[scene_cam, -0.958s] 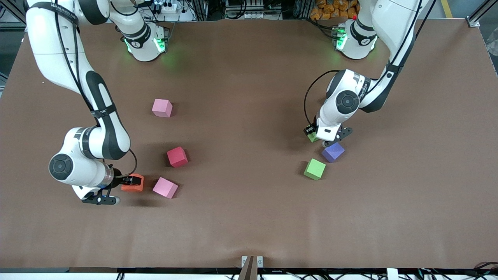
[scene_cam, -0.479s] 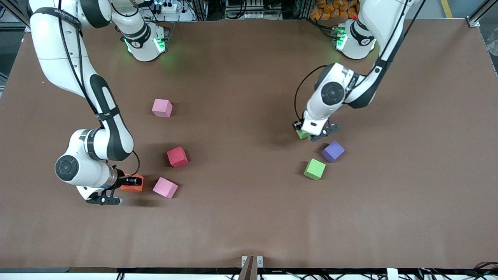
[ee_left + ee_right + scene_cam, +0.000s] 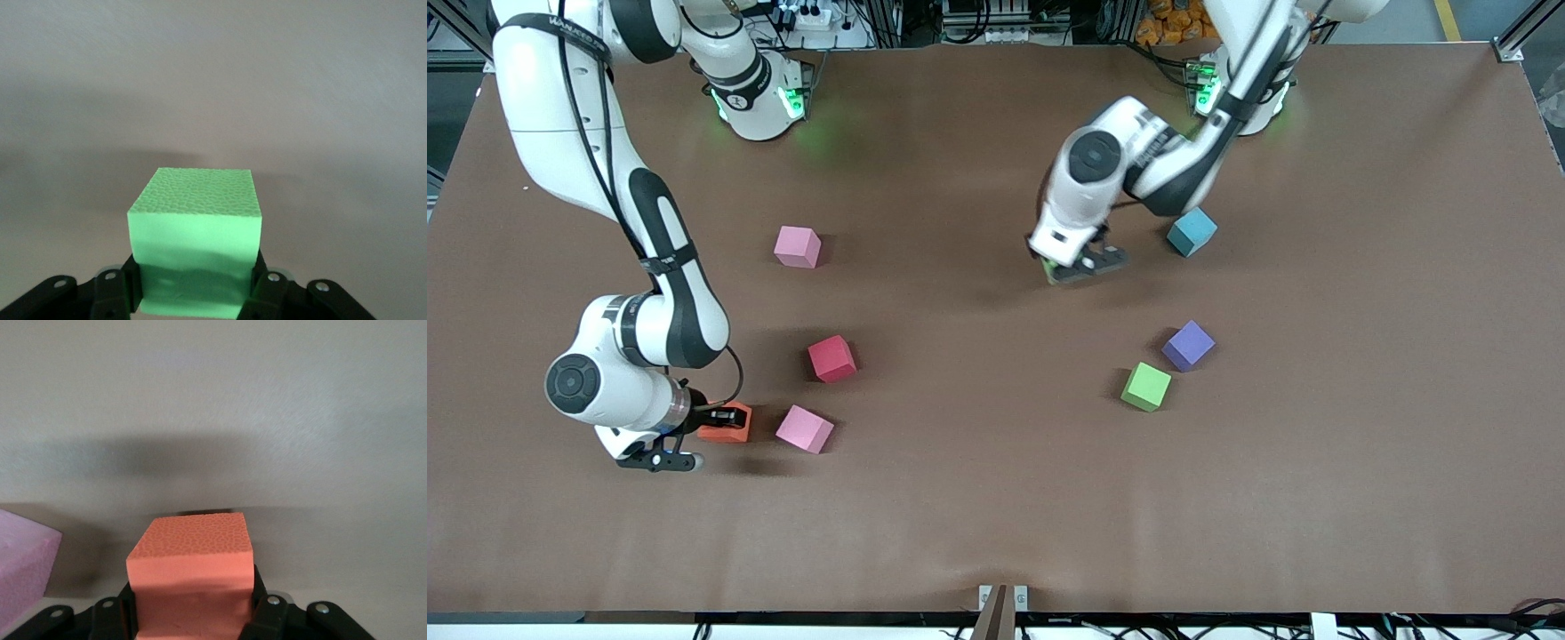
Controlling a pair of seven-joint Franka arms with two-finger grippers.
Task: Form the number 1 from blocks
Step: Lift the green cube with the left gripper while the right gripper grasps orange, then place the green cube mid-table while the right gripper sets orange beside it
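Next, my left gripper releases the light green block between the light blue cube and the far pink cube [image 3: 973,260].
My left gripper [image 3: 1064,268] is shut on a light green block [image 3: 194,227] and holds it above bare table, well away from the other blocks. In the front view only a sliver of that held green block [image 3: 1051,270] shows under the hand. My right gripper [image 3: 724,421] is shut on the orange block [image 3: 727,427], low at the table; its fingers [image 3: 265,613] press the orange block [image 3: 192,570] from both sides. The red block [image 3: 832,358], the purple block [image 3: 1188,346] and a second light green block [image 3: 1146,387] lie loose on the table.
One pale pink cube [image 3: 805,429] lies right beside the orange block and shows in the right wrist view as the pink cube [image 3: 23,570]. Another pink cube [image 3: 798,246] lies nearer the robots' bases. A light blue cube [image 3: 1192,231] sits by the left arm.
The right gripper closed on the orange block. The left gripper carried its green block away from the purple block toward the table's middle, uncovering the light blue cube.
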